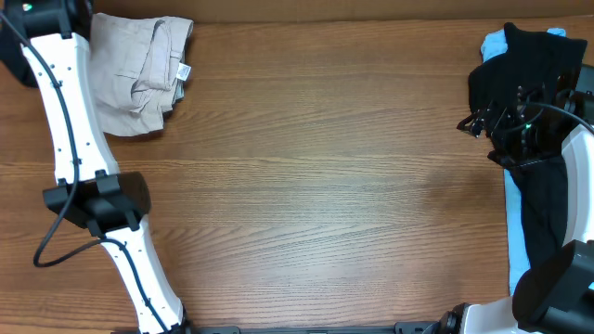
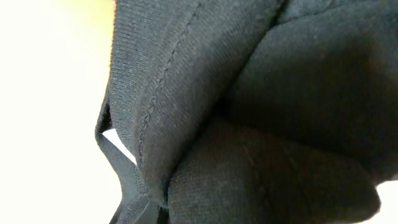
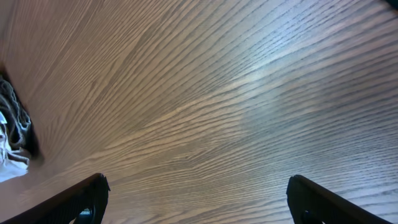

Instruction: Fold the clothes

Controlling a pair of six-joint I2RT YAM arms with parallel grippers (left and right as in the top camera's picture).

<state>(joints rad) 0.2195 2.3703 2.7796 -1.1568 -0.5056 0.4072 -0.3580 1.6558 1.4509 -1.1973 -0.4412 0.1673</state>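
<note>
My left gripper is going to let go of the black garment on top of the folded beige trousers (image 1: pixel 118 53).
Folded beige trousers (image 1: pixel 139 74) lie at the table's far left corner. At the right edge sits a heap of clothes: a black garment (image 1: pixel 534 51) on top of a light-blue one (image 1: pixel 495 42), with more black fabric (image 1: pixel 543 213) trailing toward the front. My right gripper (image 1: pixel 475 111) hovers at the heap's left side; in the right wrist view it (image 3: pixel 198 183) stands open over bare wood, nothing between its fingers. My left arm (image 1: pixel 70 121) reaches to the far left corner, where its gripper is out of the overhead view. Black stitched fabric (image 2: pixel 249 112) fills the left wrist view and hides the fingers.
The wooden table (image 1: pixel 306 186) stretches between the two piles. The left arm's elbow (image 1: pixel 97 199) sits over the table's left side, and its cable loops beside it. A dark and white bundle (image 3: pixel 12 134) shows at the left edge of the right wrist view.
</note>
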